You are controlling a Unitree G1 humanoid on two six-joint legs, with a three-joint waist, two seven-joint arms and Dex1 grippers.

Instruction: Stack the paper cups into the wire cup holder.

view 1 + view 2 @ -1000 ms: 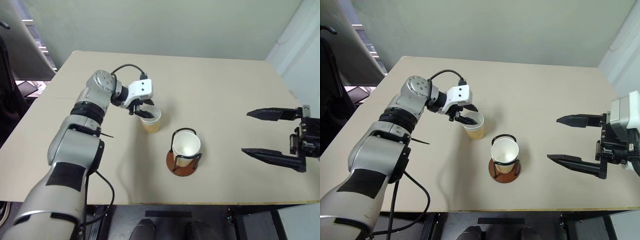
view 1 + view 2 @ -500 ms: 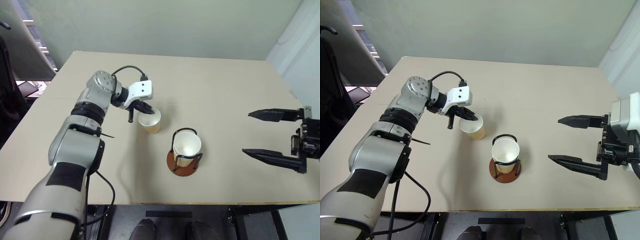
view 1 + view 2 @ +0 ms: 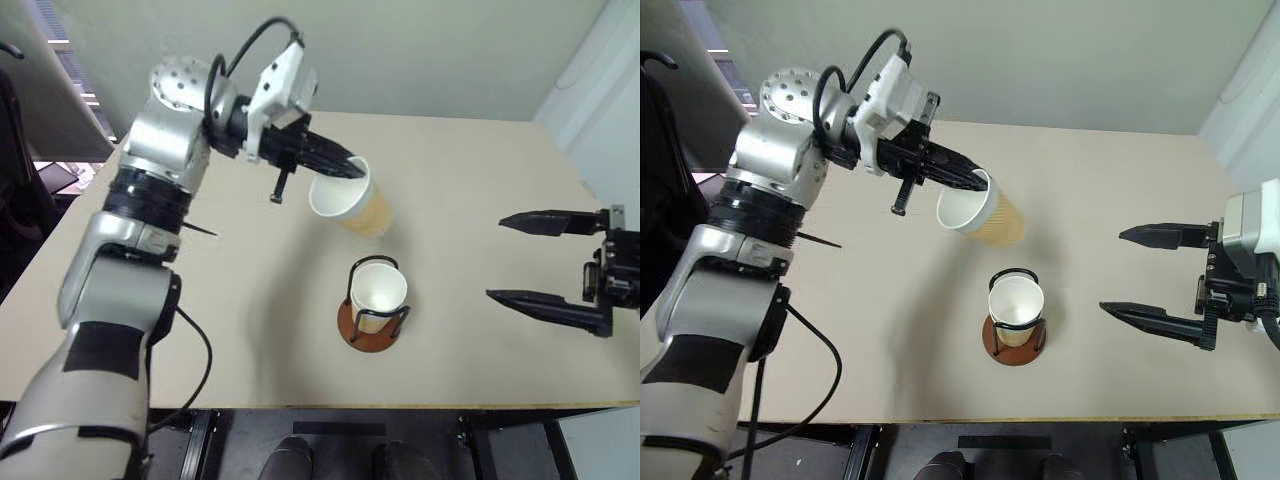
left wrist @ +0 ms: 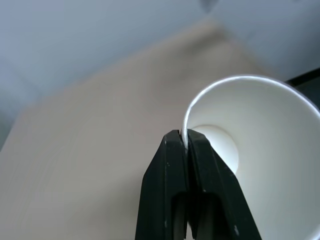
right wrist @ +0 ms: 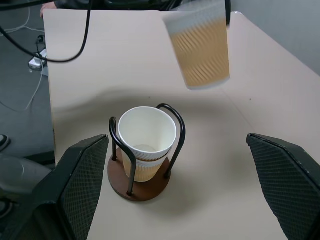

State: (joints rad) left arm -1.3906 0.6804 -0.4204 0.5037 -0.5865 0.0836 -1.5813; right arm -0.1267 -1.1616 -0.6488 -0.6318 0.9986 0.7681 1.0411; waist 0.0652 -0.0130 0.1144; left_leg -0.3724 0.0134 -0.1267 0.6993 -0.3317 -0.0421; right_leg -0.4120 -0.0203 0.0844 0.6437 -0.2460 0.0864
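Note:
My left gripper is to put down the tan ribbed paper cup, now hanging tilted above the holder. It will let go of it inside the second paper cup (image 3: 376,288) in the wire holder.
My left gripper (image 3: 350,170) is shut on the rim of a tan ribbed paper cup (image 3: 352,204), one finger inside and one outside. The cup hangs tilted in the air, mouth turned toward me, above and behind the wire cup holder (image 3: 353,297). In the left wrist view the closed fingers (image 4: 175,165) pinch the white rim of that cup (image 4: 260,150). A second paper cup (image 3: 381,291) sits upright inside the holder's black loops, on its reddish-brown base (image 3: 350,327). My right gripper (image 3: 497,258) is open, level with the holder and well off to its right.
The beige table (image 3: 200,290) bears the holder near its front middle. A pale wall runs behind the far edge. A dark chair and shelving stand off the table's left side.
My left gripper closed on the cup's rim, lifted it off the table and swung it up and rightward, tipping it over. The right gripper and the holder stayed put.

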